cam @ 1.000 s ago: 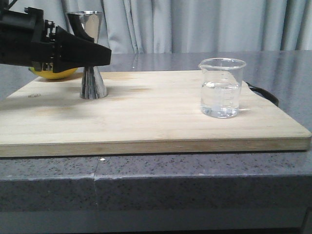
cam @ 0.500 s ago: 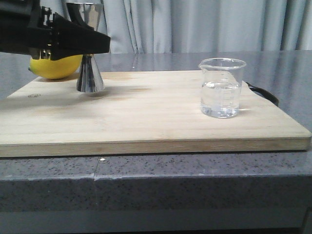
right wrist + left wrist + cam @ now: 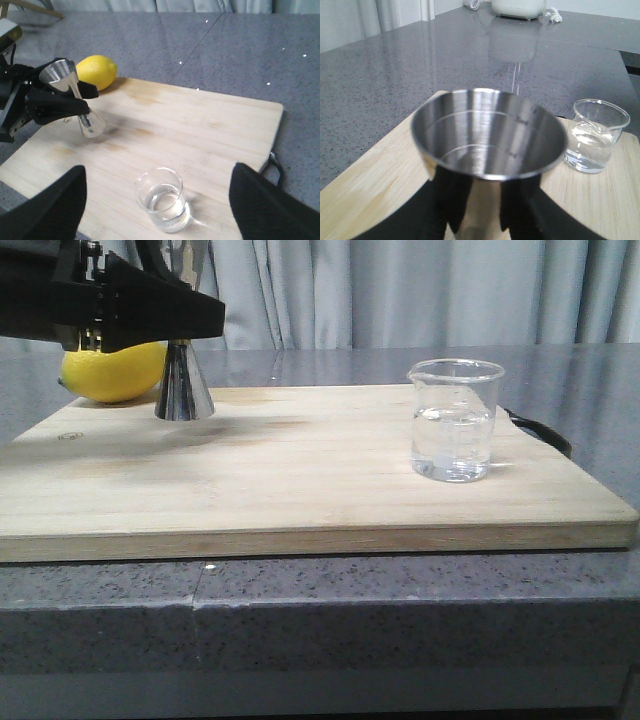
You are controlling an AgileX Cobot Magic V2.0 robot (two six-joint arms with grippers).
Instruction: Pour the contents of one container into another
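Observation:
My right gripper should grab the middle of the beaker's body [image 3: 453,433] [image 3: 165,206], to lift the beaker and pour into the steel jigger.
My left gripper [image 3: 178,332] is shut on the narrow waist of the steel jigger [image 3: 184,388] and holds it upright just above the far left of the board. From the left wrist, the jigger's open upper cup [image 3: 487,132] looks empty, with black fingers [image 3: 452,200] either side of its stem. The clear glass beaker [image 3: 455,420] stands on the board's right part, about half full of clear liquid. My right gripper [image 3: 158,202] hovers above the beaker [image 3: 161,206], wide open and apart from it. The beaker [image 3: 596,134] also shows in the left wrist view.
A yellow lemon [image 3: 112,370] lies at the board's far left corner, just behind the jigger. The wooden cutting board [image 3: 300,475] rests on a grey speckled counter. A black strap [image 3: 545,432] sticks out at the board's right edge. Grey curtains hang behind.
The left gripper has risen with the jigger, lifting it off the board and shifting it slightly left. More of the lemon shows now. The beaker has stayed put.

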